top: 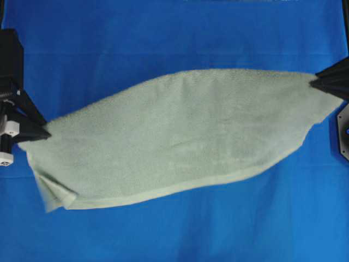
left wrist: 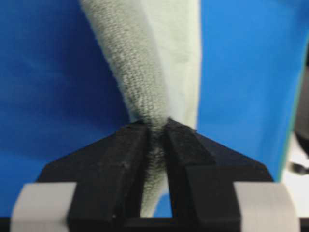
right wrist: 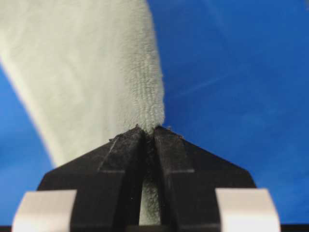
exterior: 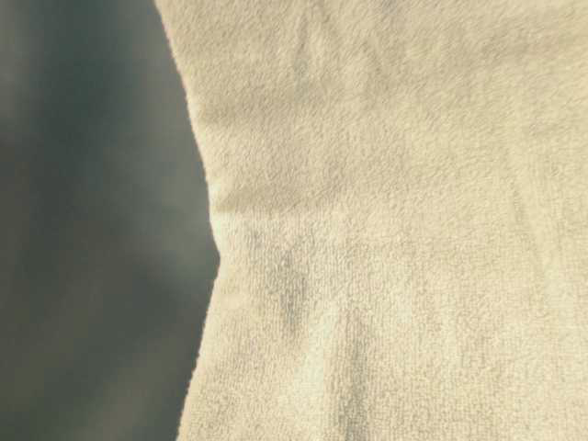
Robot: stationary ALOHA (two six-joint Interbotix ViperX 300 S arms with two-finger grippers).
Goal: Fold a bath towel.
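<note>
The bath towel's end in my right gripper needs to be let go on the blue sheet's far edge (top: 228, 13), out beyond the part of the cloth that sags.
The pale sage-green bath towel (top: 180, 136) hangs stretched between my two grippers, sagging toward the near side, with a loose folded corner at the lower left. My left gripper (top: 48, 132) is shut on the towel's left end; in the left wrist view the bath towel (left wrist: 145, 72) is pinched in that left gripper (left wrist: 157, 126). At the far right, my right gripper (top: 314, 82) is shut on the other end; the right wrist view has terry cloth of the bath towel (right wrist: 87, 72) squeezed in the right gripper (right wrist: 148, 129). The bath towel (exterior: 395, 220) fills most of the table-level view.
A bright blue sheet (top: 163, 33) covers the whole work surface under and around the towel. Black arm parts stand at the left edge (top: 11, 60) and a dark mount at the right edge (top: 343, 131).
</note>
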